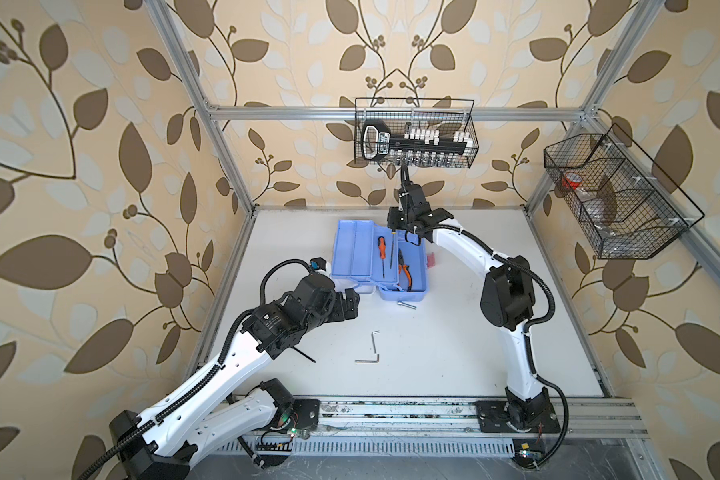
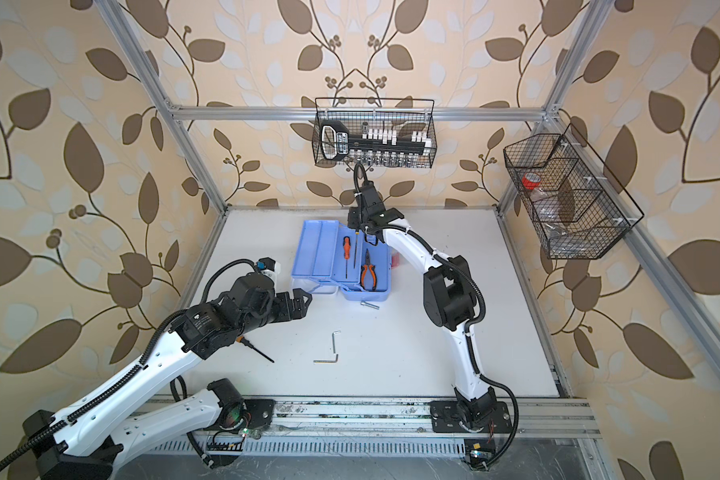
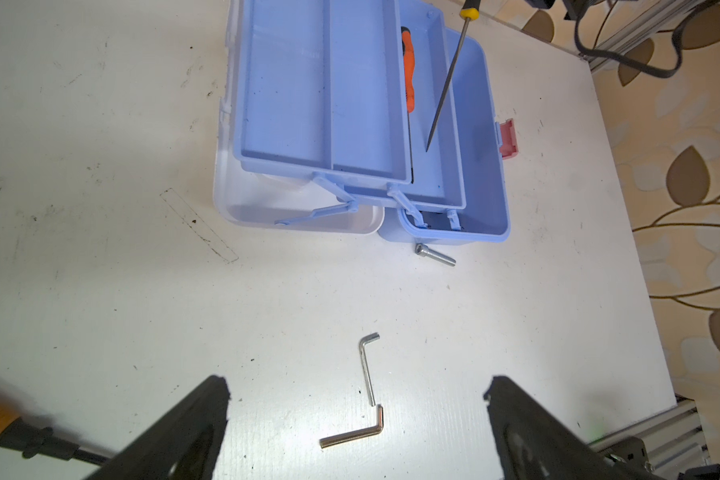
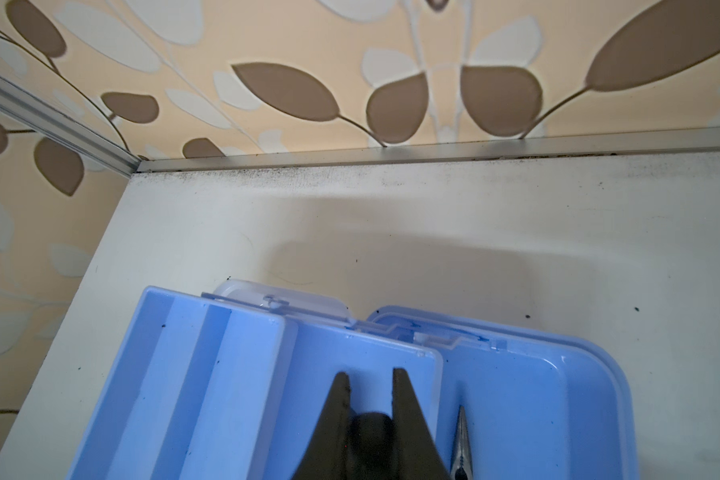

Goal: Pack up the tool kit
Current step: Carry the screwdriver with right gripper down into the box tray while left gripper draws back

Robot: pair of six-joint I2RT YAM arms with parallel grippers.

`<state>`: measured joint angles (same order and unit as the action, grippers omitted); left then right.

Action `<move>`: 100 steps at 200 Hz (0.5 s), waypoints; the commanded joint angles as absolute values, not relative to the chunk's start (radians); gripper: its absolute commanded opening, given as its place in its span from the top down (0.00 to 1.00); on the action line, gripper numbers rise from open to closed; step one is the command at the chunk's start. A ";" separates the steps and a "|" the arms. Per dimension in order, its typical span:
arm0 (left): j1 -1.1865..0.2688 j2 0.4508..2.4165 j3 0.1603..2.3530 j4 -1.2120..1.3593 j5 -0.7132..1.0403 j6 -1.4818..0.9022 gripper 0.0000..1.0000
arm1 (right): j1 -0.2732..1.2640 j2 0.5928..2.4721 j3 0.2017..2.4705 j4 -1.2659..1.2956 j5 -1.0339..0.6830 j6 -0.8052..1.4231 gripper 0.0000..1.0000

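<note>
The robot's right gripper will put the thin black-handled screwdriver, now tilted over that tray, down in the middle tray (image 1: 388,257) beside the orange screwdriver.
The tool kit (image 1: 375,262) lies open on the table, its light blue tiers spread, white lid (image 3: 267,208) underneath, pink latch (image 3: 508,139) at the side. An orange screwdriver (image 1: 380,245) lies in the middle tray, and the orange-black pliers (image 1: 405,272) lie in the base. My right gripper (image 4: 371,374) is shut on a thin black-handled screwdriver (image 3: 445,83), held tilted with its tip over the middle tray. My left gripper (image 3: 358,390) hangs open above two hex keys (image 1: 375,340) (image 1: 367,360) on the table. A bolt (image 1: 407,305) lies by the case's front.
Another screwdriver (image 2: 258,349) lies on the table, partly under my left arm. A black wire basket (image 1: 416,133) with a socket holder hangs on the back wall. A second wire basket (image 1: 616,195) hangs on the right wall.
</note>
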<state>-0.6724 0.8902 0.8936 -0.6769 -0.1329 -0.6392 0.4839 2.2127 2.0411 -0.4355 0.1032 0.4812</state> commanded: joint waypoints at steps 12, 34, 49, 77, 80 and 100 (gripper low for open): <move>-0.662 0.880 0.885 -0.661 -0.117 -0.655 0.01 | 0.454 2.145 2.074 -0.506 0.034 0.487 1.00; -0.662 0.884 0.884 -0.658 -0.115 -0.656 0.01 | 0.439 2.134 2.077 -0.505 0.028 0.487 1.00; -0.660 0.885 0.881 -0.657 -0.113 -0.657 0.01 | 0.433 2.135 2.082 -0.507 0.012 0.495 1.00; -0.658 0.889 0.876 -0.651 -0.113 -0.659 0.01 | 0.433 2.160 2.085 -0.507 -0.070 0.531 1.00; -0.658 0.892 0.876 -0.651 -0.111 -0.660 0.01 | 0.433 2.164 2.085 -0.507 -0.080 0.536 1.00; -0.658 0.903 0.876 -0.647 -0.107 -0.661 0.01 | 0.437 2.193 2.093 -0.514 -0.128 0.552 1.00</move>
